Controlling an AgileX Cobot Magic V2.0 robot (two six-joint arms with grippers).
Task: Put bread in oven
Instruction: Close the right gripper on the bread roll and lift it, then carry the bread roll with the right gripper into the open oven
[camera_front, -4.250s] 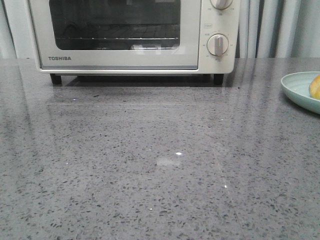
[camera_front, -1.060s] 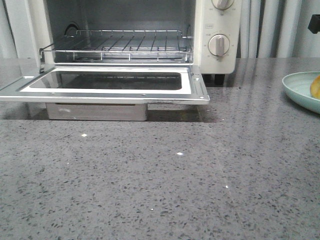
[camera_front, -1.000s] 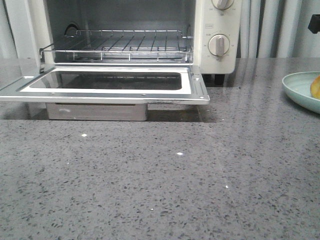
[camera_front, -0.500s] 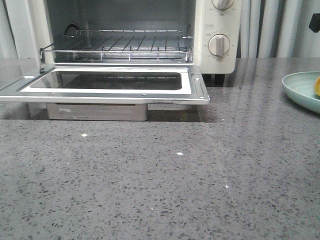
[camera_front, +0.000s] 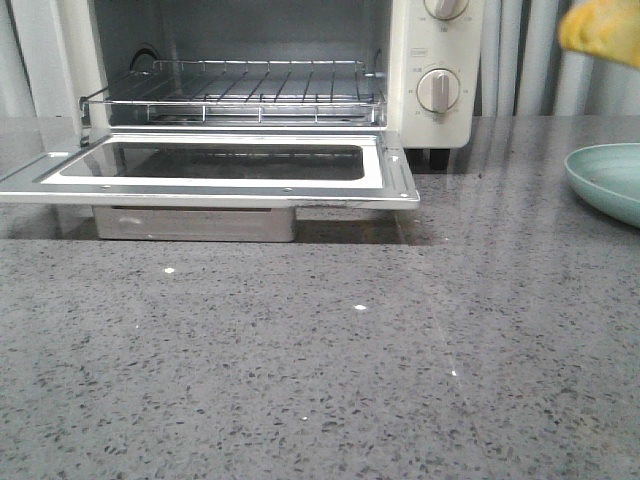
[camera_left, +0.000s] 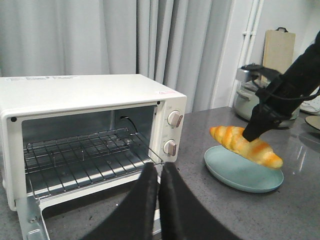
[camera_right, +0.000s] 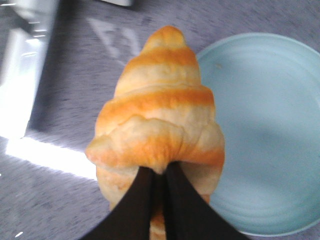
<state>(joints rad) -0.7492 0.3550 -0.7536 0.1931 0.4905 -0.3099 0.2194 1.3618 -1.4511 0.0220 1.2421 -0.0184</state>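
Note:
I will use my right gripper to let go of the bread, now in the air above the plate, on the middle of the bare wire rack (camera_front: 264, 68) inside the oven.
The cream-white oven (camera_front: 430, 60) stands at the back left with its glass door (camera_front: 215, 165) dropped flat and the wire rack (camera_front: 240, 90) bare; it also shows in the left wrist view (camera_left: 90, 130). My right gripper (camera_right: 157, 172) is shut on the bread (camera_right: 160, 115), a golden roll with orange bands. The bread hangs in the air above the plate (camera_left: 245, 145) and shows blurred at the top right of the front view (camera_front: 605, 30). My left gripper (camera_left: 159, 170) is shut and empty, out of sight in the front view.
A pale teal plate (camera_front: 605, 180) sits at the table's right edge, bare; it also shows in the left wrist view (camera_left: 235, 172) and the right wrist view (camera_right: 270, 130). Grey curtains hang behind the oven. A metal pot (camera_left: 247, 97) and board stand far right.
The oven door went from closed to open early on. In the last half second the bread left the plate and rose to the top right of the front view.

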